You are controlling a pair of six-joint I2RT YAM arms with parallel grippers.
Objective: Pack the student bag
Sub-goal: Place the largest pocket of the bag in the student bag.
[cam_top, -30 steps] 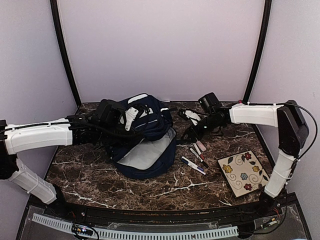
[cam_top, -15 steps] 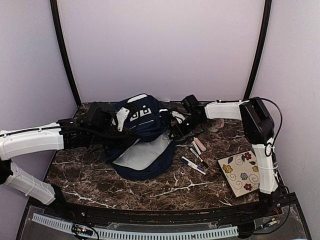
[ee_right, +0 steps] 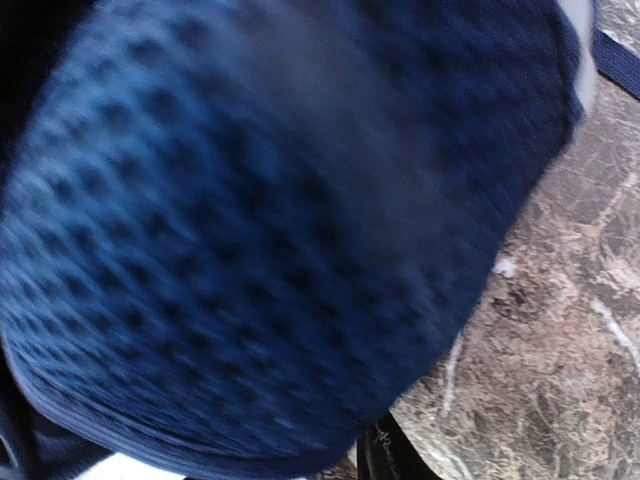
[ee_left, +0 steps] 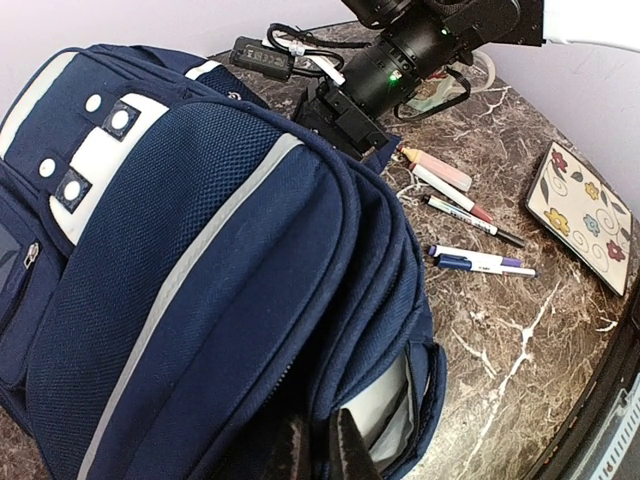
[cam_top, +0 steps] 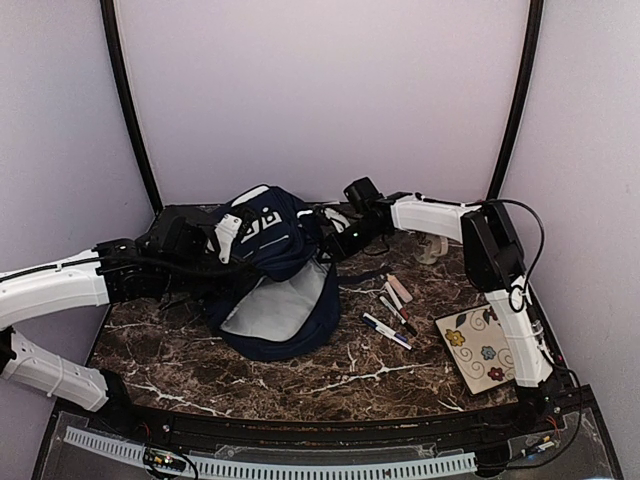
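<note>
My left gripper has the bag's upper flap. It will let go of it over the grey-lined opening of the student bag (cam_top: 262, 309).
The student bag (cam_top: 275, 275), navy blue with a white slotted patch and a grey-lined open mouth, lies in the middle of the table. In the left wrist view the bag (ee_left: 200, 250) covers the left and middle. My left gripper (ee_left: 325, 450) is shut on the fabric edge by the open pocket; from above it (cam_top: 207, 250) sits at the bag's left side. My right gripper (cam_top: 335, 233) presses against the bag's upper right side and shows in the left wrist view (ee_left: 345, 115). The right wrist view is blurred blue mesh (ee_right: 260, 220) with one fingertip (ee_right: 385, 455); the jaws are hidden.
Several pens and markers (cam_top: 395, 310) lie right of the bag, also in the left wrist view (ee_left: 470, 215). A flowered notebook (cam_top: 487, 345) lies at the front right. A clear item with a cable (cam_top: 432, 250) sits at the back right. Walls close the back and sides.
Both grippers moved left, the right one also slightly towards the back. The bag shifted left with them and bunched up higher. The right arm reached further left toward the bag.
</note>
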